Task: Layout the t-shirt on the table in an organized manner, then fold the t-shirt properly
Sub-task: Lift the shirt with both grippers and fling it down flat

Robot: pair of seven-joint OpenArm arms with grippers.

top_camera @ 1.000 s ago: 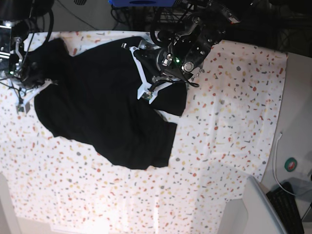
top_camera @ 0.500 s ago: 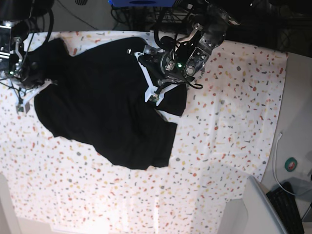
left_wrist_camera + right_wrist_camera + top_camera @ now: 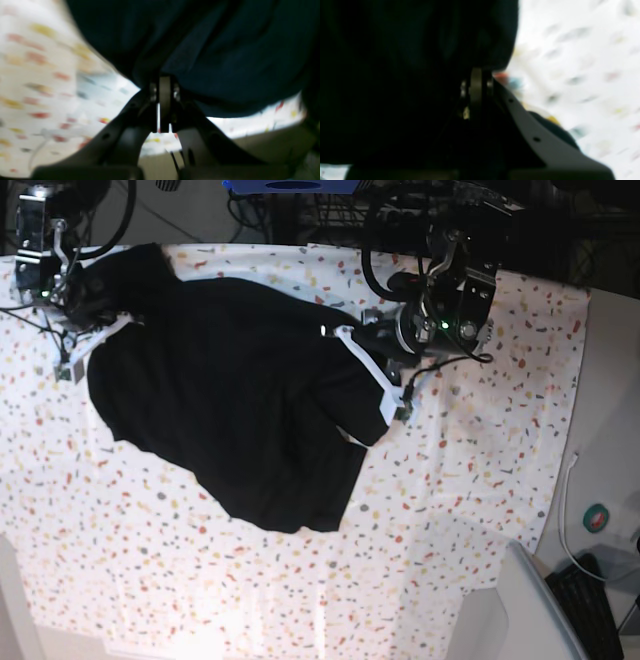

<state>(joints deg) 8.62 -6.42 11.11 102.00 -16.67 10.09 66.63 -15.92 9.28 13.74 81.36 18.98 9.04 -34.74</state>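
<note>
Next, my left gripper releases the corner of the black t-shirt, now lifted a little off the table, on the speckled white table, slightly closer to the arm bases (image 3: 406, 336).
The black t-shirt (image 3: 230, 400) lies crumpled and partly spread across the left and middle of the speckled white table (image 3: 480, 480). My left gripper (image 3: 398, 412) is at the shirt's right edge. The left wrist view shows this gripper (image 3: 165, 81) shut on a fold of the dark t-shirt (image 3: 225, 57), which is lifted a little off the table (image 3: 37, 100). My right gripper (image 3: 68, 368) is at the shirt's far left corner. Seen from the right wrist, that gripper (image 3: 476, 75) is shut on the t-shirt (image 3: 395, 75), which hides most of that view.
The table's right edge (image 3: 585, 380) runs beside a grey surface with a white cable (image 3: 565, 510), a small round green and red object (image 3: 597, 518) and a keyboard (image 3: 590, 605). A grey panel (image 3: 525, 610) stands at the lower right. Cables and arm bases crowd the top.
My left gripper has shut on the shirt's right edge and moved right, pulling the fabric with it. My right gripper has moved up with its corner. The upper part of the shirt has shifted right.
</note>
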